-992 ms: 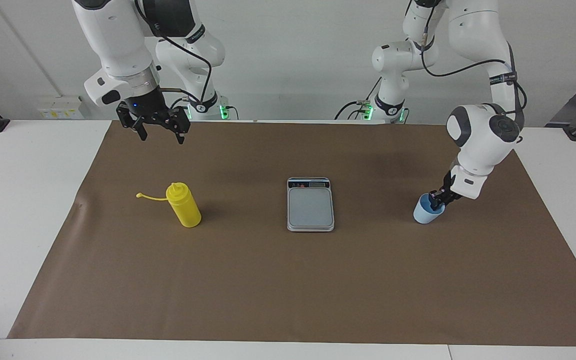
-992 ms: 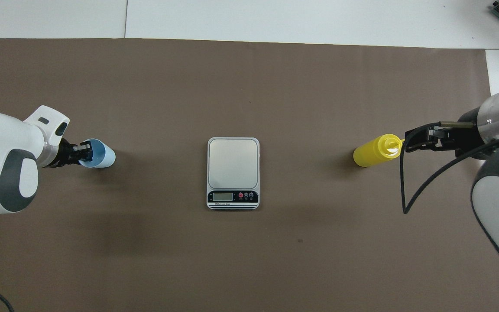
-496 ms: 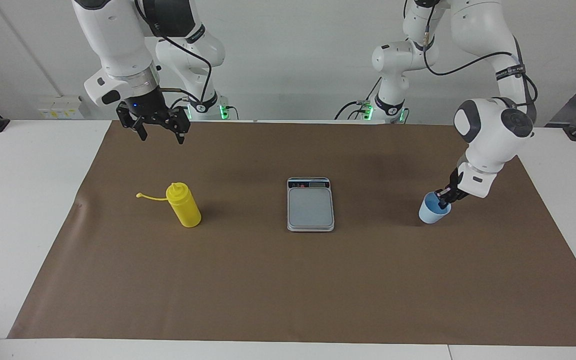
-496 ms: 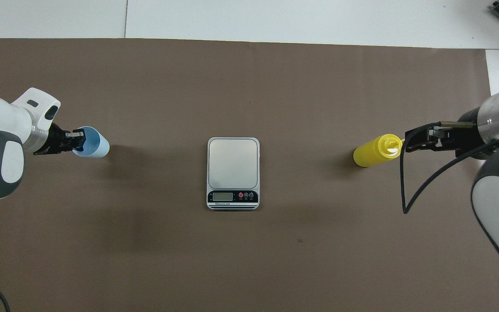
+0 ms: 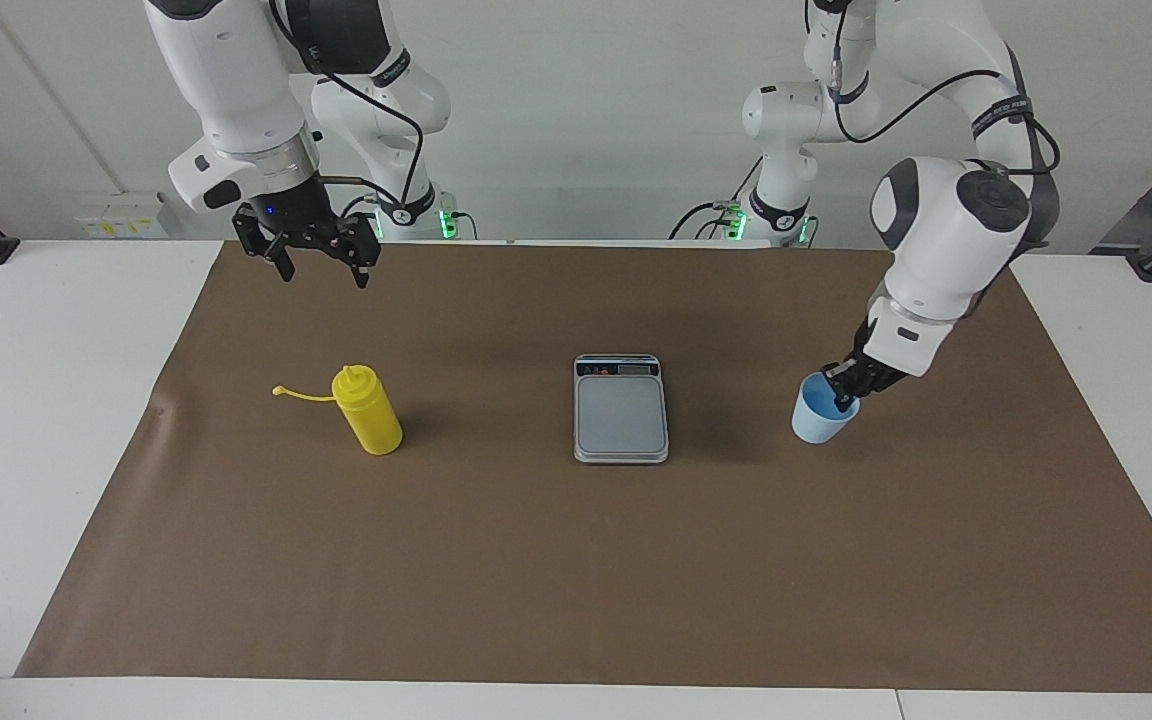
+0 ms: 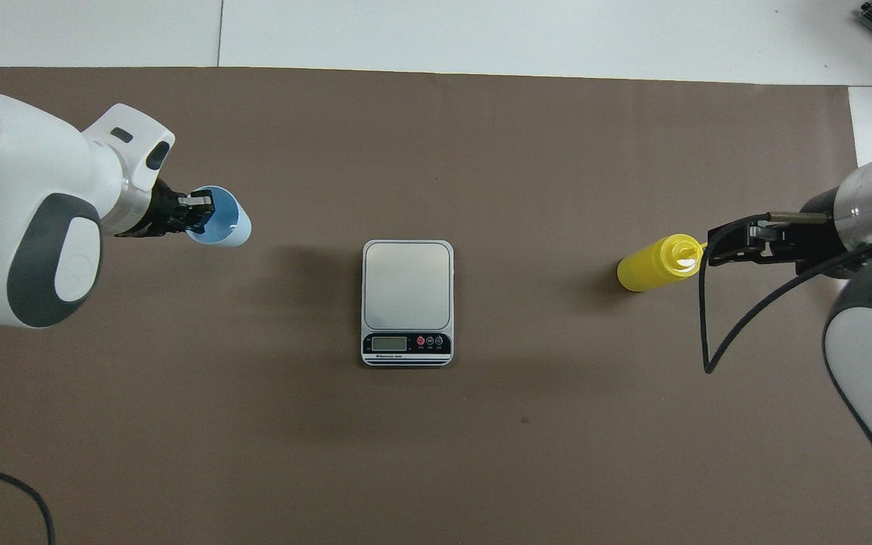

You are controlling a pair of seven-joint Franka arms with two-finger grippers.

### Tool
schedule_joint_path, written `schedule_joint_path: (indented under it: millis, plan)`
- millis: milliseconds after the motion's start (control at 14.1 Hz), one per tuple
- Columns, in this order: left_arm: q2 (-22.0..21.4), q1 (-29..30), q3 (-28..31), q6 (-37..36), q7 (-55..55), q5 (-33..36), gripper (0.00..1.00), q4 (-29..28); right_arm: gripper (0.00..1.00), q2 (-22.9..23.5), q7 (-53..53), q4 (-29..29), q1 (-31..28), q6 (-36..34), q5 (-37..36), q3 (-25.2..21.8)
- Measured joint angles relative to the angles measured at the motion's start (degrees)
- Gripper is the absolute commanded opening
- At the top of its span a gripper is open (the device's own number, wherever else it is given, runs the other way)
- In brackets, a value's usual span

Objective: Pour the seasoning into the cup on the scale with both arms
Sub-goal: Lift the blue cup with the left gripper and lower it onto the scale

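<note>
My left gripper is going to put the pale blue cup down near the middle of the scale's weighing plate (image 6: 403,282).
The pale blue cup (image 5: 819,421) hangs by its rim from my left gripper (image 5: 844,386), which is shut on it, one finger inside. It is raised a little over the brown mat, upright, between the left arm's end and the scale (image 5: 621,412); it also shows in the overhead view (image 6: 225,227) with the left gripper (image 6: 198,219). The scale (image 6: 407,291) lies mid-mat, its display strip on the edge nearer the robots. The yellow seasoning bottle (image 5: 368,412) stands upright toward the right arm's end, strap (image 5: 301,394) sticking out. My right gripper (image 5: 324,275) waits open in the air over the mat near the bottle (image 6: 652,265).
A brown mat (image 5: 576,560) covers most of the white table (image 5: 46,420). Black cables hang from both arms, one loop (image 6: 708,333) showing by the right arm in the overhead view.
My left gripper has lifted the cup and carried it toward the scale. The right arm, the bottle and the scale have not moved.
</note>
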Motion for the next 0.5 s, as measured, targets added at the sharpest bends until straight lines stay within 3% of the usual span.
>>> schedule_joint_path:
  millis: [496]
  plan:
    - [2.02, -12.44, -0.17, 2.05, -11.33, 0.0, 0.0, 1.31, 1.0, 0.0, 0.0, 0.0, 0.0, 0.0, 0.0, 0.0]
